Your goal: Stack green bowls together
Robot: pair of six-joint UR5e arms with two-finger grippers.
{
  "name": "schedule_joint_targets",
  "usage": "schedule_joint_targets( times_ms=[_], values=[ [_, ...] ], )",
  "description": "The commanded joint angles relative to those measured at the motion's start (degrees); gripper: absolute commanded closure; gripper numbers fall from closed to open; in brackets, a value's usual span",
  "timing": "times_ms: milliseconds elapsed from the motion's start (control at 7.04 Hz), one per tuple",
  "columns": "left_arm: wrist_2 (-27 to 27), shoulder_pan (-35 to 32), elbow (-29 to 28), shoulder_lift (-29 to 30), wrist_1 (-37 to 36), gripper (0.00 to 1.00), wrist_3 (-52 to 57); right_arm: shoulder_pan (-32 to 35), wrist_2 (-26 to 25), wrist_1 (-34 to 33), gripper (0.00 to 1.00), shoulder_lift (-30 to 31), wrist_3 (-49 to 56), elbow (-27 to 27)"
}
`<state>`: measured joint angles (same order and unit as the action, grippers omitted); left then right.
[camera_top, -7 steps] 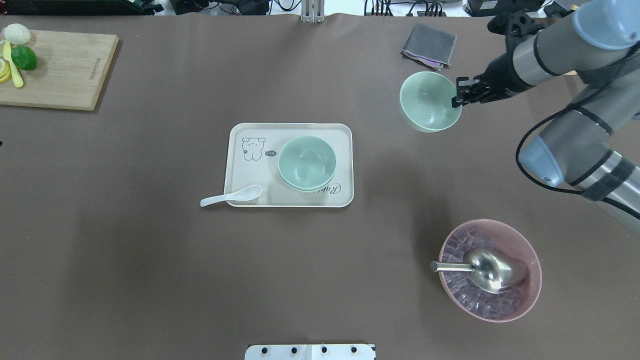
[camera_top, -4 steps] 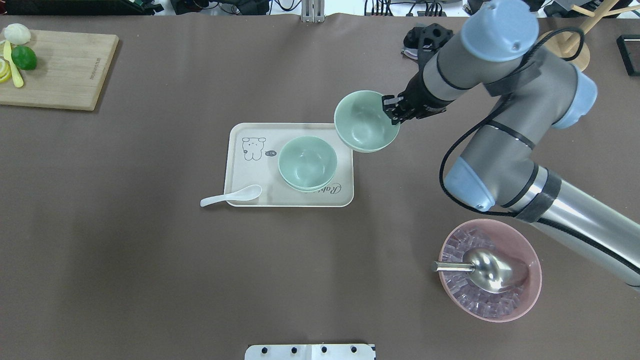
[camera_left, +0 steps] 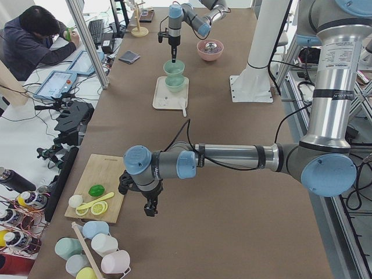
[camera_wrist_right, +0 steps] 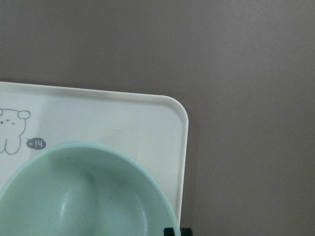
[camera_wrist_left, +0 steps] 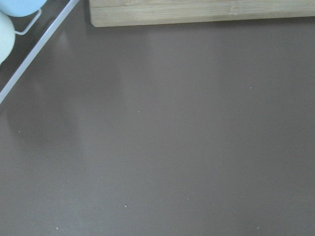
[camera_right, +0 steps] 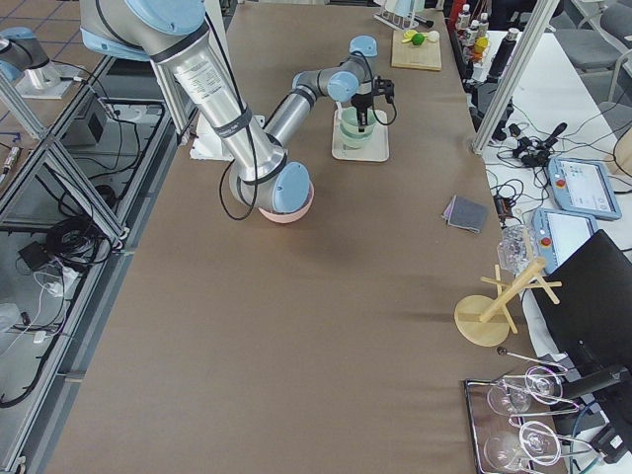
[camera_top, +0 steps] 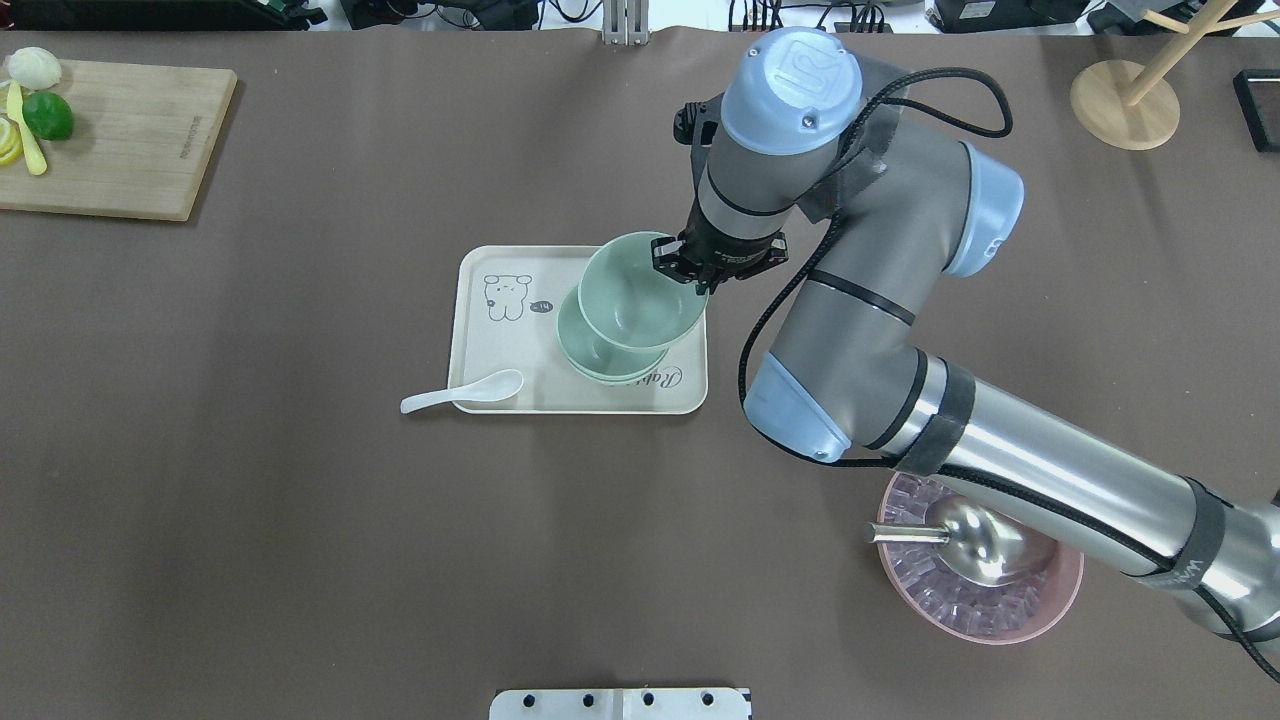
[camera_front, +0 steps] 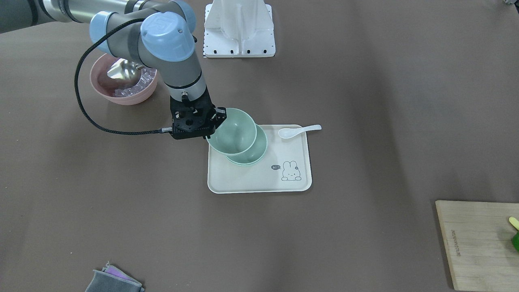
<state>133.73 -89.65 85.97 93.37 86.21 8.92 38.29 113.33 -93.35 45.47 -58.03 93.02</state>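
Observation:
The robot's right gripper should release the green bowl it holds inside the nested green bowls on the tray (camera_front: 246,141).
My right gripper (camera_top: 688,277) is shut on the rim of one green bowl (camera_top: 635,300) and holds it over the tray (camera_top: 500,340). The bowl hangs just above two other green bowls (camera_top: 608,368) that sit nested on the tray, and it is offset slightly toward the tray's far right corner. The front-facing view shows the held bowl (camera_front: 232,134) overlapping the stack (camera_front: 256,156). The right wrist view shows the held bowl (camera_wrist_right: 83,196) over the tray corner (camera_wrist_right: 147,113). My left gripper (camera_left: 150,208) shows only in the left exterior view, near the cutting board; I cannot tell whether it is open or shut.
A white spoon (camera_top: 460,392) rests on the tray's near left edge. A pink bowl with ice and a metal scoop (camera_top: 1000,600) stands at the near right. A cutting board with fruit (camera_top: 130,140) lies far left. A wooden stand (camera_top: 1110,100) is far right.
My right arm has carried the green bowl leftward from the far right of the table to over the stacked bowls on the tray. The stack has not moved.

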Motion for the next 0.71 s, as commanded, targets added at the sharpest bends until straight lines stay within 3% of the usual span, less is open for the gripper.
schedule_joint_targets(
  times_ms=[0, 568],
  values=[
    [0.04, -0.17, -0.89, -0.12, 0.27, 0.01, 0.14, -1.28, -0.13, 0.09, 1.0, -1.88, 0.11, -2.31],
    [0.13, -0.17, -0.45, -1.44, 0.54, 0.02, 0.14, -1.47, -0.22, 5.36, 1.0, -1.7, -0.07, -5.04]
  ],
)
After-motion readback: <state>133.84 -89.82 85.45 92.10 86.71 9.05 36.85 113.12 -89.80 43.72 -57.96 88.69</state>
